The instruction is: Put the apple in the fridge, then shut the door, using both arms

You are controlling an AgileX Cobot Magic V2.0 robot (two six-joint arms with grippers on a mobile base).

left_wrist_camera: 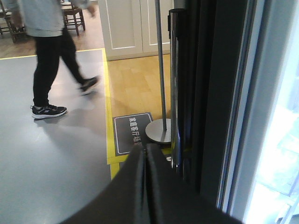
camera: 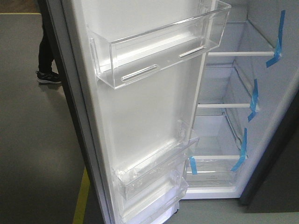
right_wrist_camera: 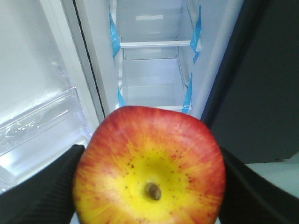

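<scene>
The robot's right gripper needs to let go of the apple in the top clear door bin (camera: pixel 193 28), at the end nearest the inside of the fridge.
A red apple (right_wrist_camera: pixel 149 168) with a yellow stem end fills the bottom of the right wrist view, and my right gripper (right_wrist_camera: pixel 148 175) is shut on it, one black finger on each side. Beyond it the fridge (right_wrist_camera: pixel 154 74) stands open, its white shelves edged with blue tape. In the front view the door (camera: pixel 145 107) is swung wide to the left, white inside with clear bins, and the fridge interior (camera: pixel 224 130) lies to its right. My left gripper (left_wrist_camera: pixel 145 154) is shut on nothing, hanging outside the door's dark outer edge (left_wrist_camera: pixel 210 93). Neither gripper shows in the front view.
A person in black trousers (left_wrist_camera: pixel 51 65) walks on the grey floor to the left. A metal pole on a round base (left_wrist_camera: pixel 159 126) stands by a floor sign and yellow tape line. A dark cabinet side (right_wrist_camera: pixel 261 84) flanks the fridge on the right.
</scene>
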